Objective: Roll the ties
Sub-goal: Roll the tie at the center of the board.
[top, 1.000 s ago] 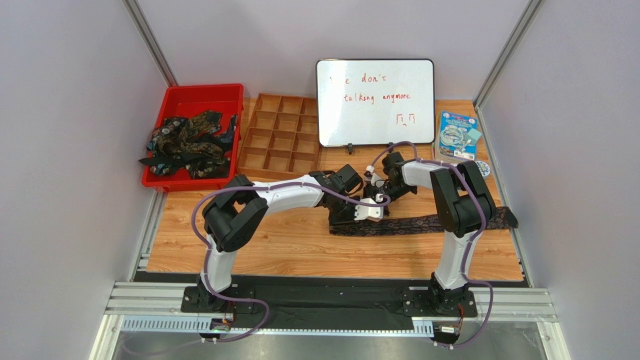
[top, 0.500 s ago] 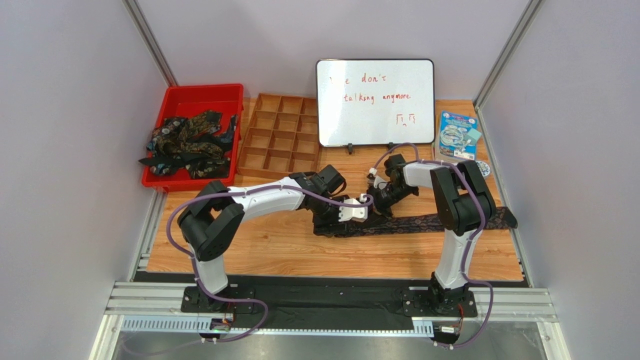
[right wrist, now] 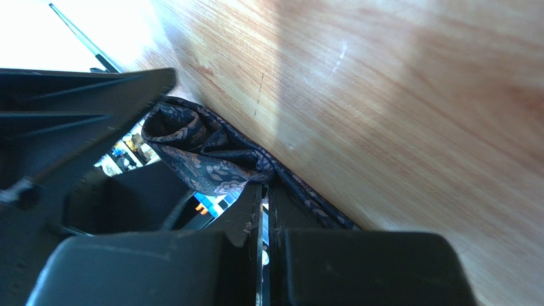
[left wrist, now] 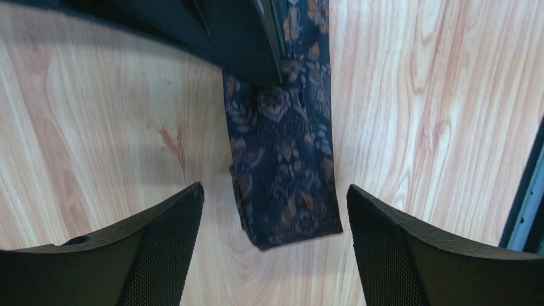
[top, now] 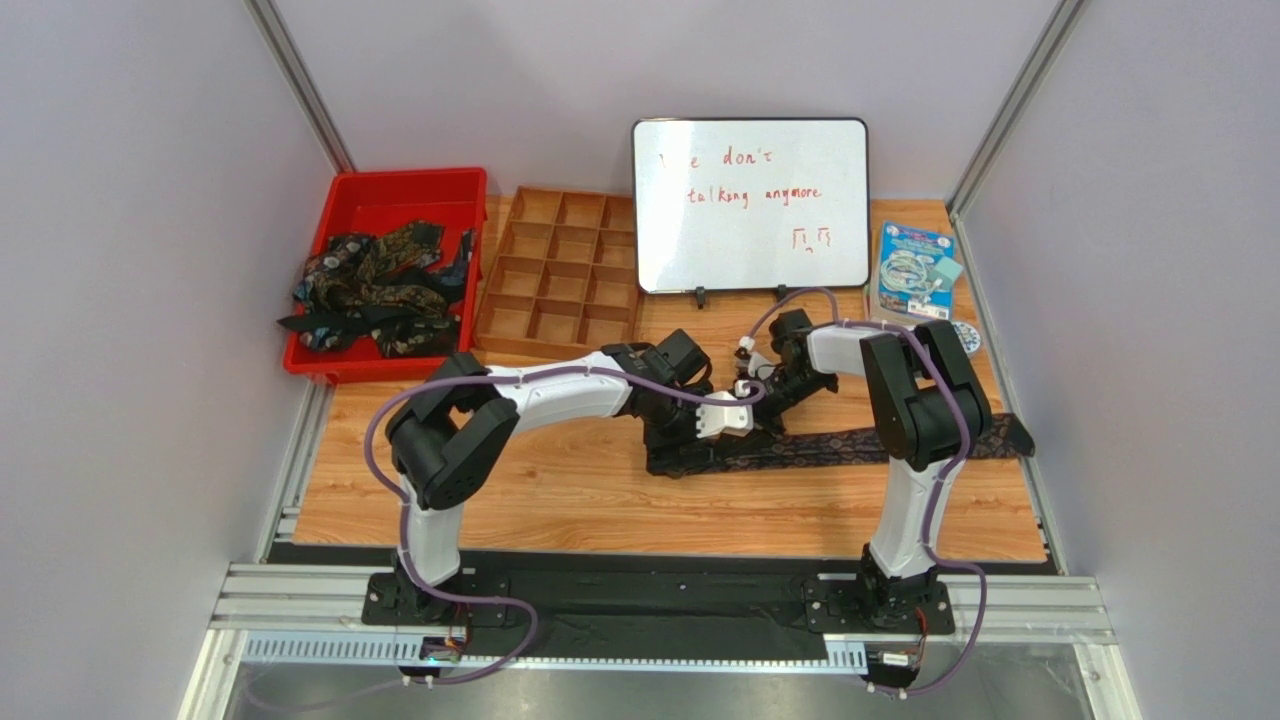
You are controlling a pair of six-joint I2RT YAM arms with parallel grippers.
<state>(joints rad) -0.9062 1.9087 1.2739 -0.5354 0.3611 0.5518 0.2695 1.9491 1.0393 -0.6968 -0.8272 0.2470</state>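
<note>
The tie's folded end lies at a slant with its under layer sticking out, so the robot's left gripper needs to pinch in both edges of that folded end (left wrist: pixel 290 213) before rolling.
One dark paisley tie (top: pixel 872 444) lies stretched across the wooden table from the middle to the right edge. In the left wrist view its folded end (left wrist: pixel 284 191) lies flat on the wood. My left gripper (left wrist: pixel 274 191) is open just above that end, with one finger on either side and nothing held; it also shows in the top view (top: pixel 679 449). My right gripper (right wrist: pixel 265 186) is shut on a bunched fold of the tie (right wrist: pixel 204 156), a little to the right along the tie in the top view (top: pixel 766 402). More ties (top: pixel 373 285) lie piled in the red bin.
The red bin (top: pixel 394 189) stands at the back left. A wooden compartment tray (top: pixel 559 282) is beside it. A whiteboard (top: pixel 748 203) stands at the back middle and a blue packet (top: pixel 917 270) at the back right.
My left gripper swung left along the tie, then came back slightly to the right. The tie's left end stayed about where it was. My right gripper stayed about where it was.
</note>
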